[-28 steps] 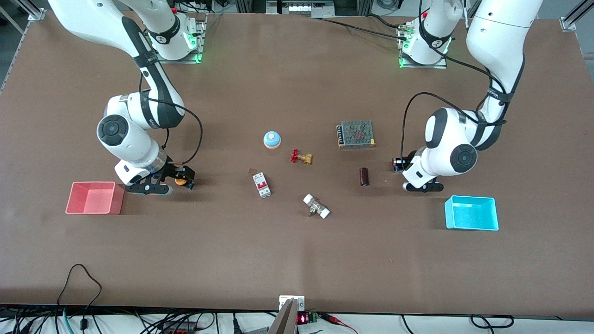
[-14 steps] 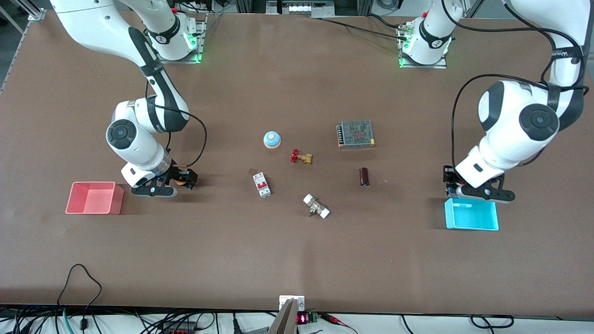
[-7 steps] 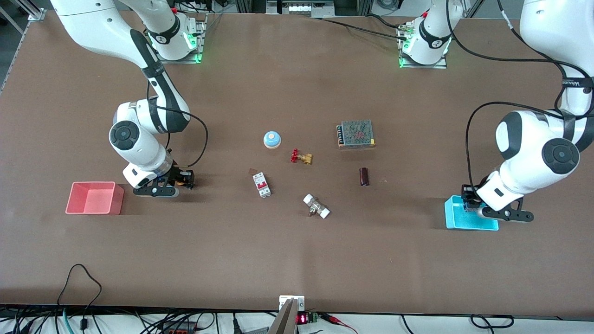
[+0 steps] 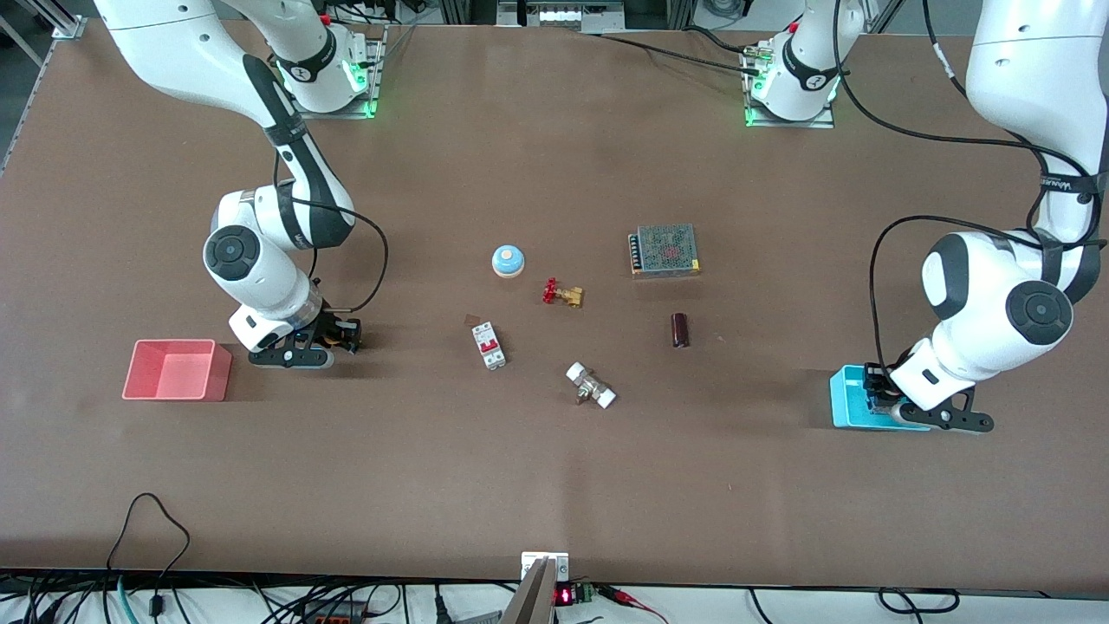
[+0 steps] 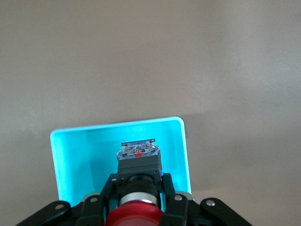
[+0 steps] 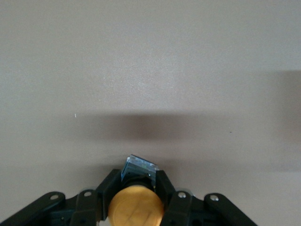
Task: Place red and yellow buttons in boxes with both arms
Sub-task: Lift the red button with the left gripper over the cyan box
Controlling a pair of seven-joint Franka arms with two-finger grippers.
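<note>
The robot's left gripper should release the red button on the middle of the cyan box's bottom [image 4: 873,397] [image 5: 126,165].
My left gripper [image 5: 138,184] is shut on the dark body of the red button [image 5: 135,216] and holds it over the cyan box [image 5: 80,155]. In the front view this gripper [image 4: 877,387] hangs low over the cyan box [image 4: 845,407] at the left arm's end of the table. My right gripper [image 6: 138,182] is shut on the yellow button [image 6: 136,205] and holds it low over bare table. In the front view it [image 4: 344,336] is beside the pink-red box [image 4: 178,370], which holds nothing.
Mid-table lie a blue-domed button [image 4: 508,260], a brass valve with a red handwheel [image 4: 561,294], a mesh-topped power supply [image 4: 664,250], a dark cylinder [image 4: 680,330], a white circuit breaker [image 4: 489,345] and a white-ended fitting [image 4: 591,386].
My left arm has carried the red button from beside the dark cylinder to over the cyan box and now holds it higher. My right gripper has come down and shut on the yellow button.
</note>
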